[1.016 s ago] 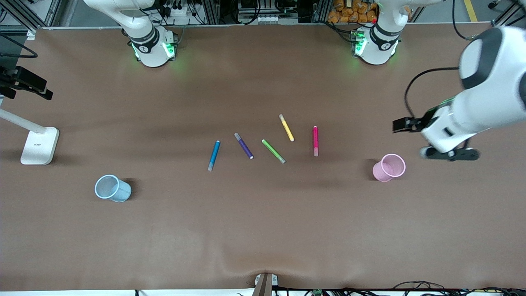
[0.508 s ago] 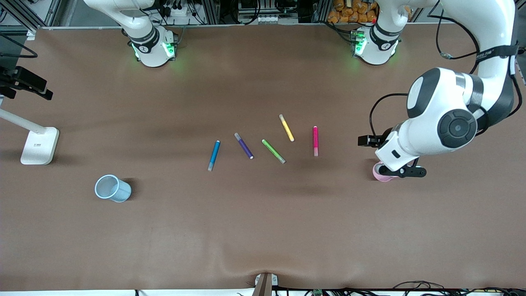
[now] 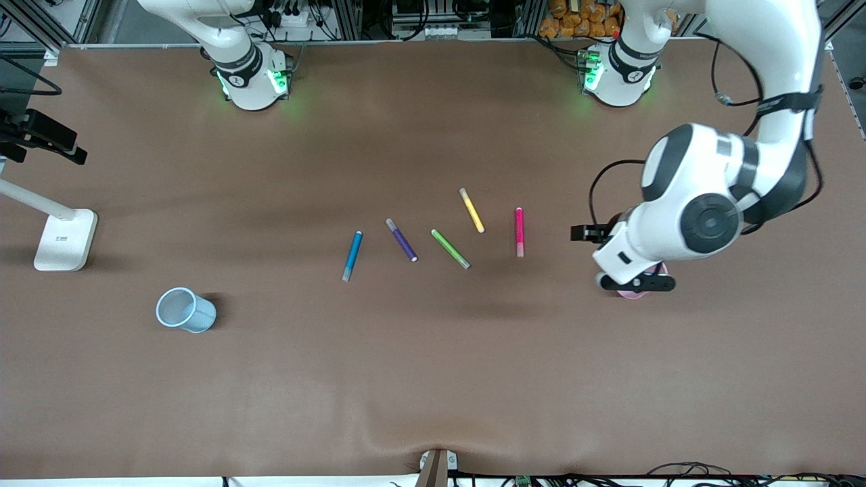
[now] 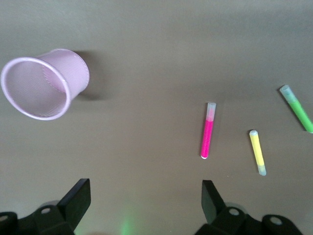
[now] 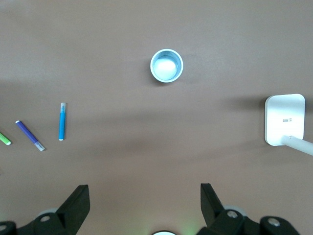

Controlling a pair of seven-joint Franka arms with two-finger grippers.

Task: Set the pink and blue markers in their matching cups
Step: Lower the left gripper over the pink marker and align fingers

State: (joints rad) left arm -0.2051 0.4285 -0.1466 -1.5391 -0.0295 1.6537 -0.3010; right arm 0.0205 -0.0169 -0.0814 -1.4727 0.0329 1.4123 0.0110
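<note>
I will next move my left gripper to the pink marker and close it where its pink body meets its pale end (image 3: pixel 520 244) (image 4: pixel 210 121).
The pink marker (image 3: pixel 519 232) lies flat near the table's middle and shows in the left wrist view (image 4: pixel 207 131). The blue marker (image 3: pixel 351 256) lies toward the right arm's end of the row and shows in the right wrist view (image 5: pixel 62 122). The pink cup (image 3: pixel 657 272) stands toward the left arm's end, mostly hidden under my left gripper (image 3: pixel 636 283); it shows whole in the left wrist view (image 4: pixel 44 83). My left gripper (image 4: pixel 144 188) is open and empty above the table. The blue cup (image 3: pixel 185 310) stands toward the right arm's end (image 5: pixel 167 65). My right gripper (image 5: pixel 144 193) is open, empty and high up, at the left edge of the front view.
A purple marker (image 3: pixel 401 239), a green marker (image 3: pixel 450 249) and a yellow marker (image 3: pixel 471 210) lie between the blue and pink markers. A white lamp base (image 3: pixel 65 239) stands at the right arm's end of the table.
My left arm has swung in from the table's end toward the middle and now hangs over the pink cup, covering most of it. The markers and cups have not moved.
</note>
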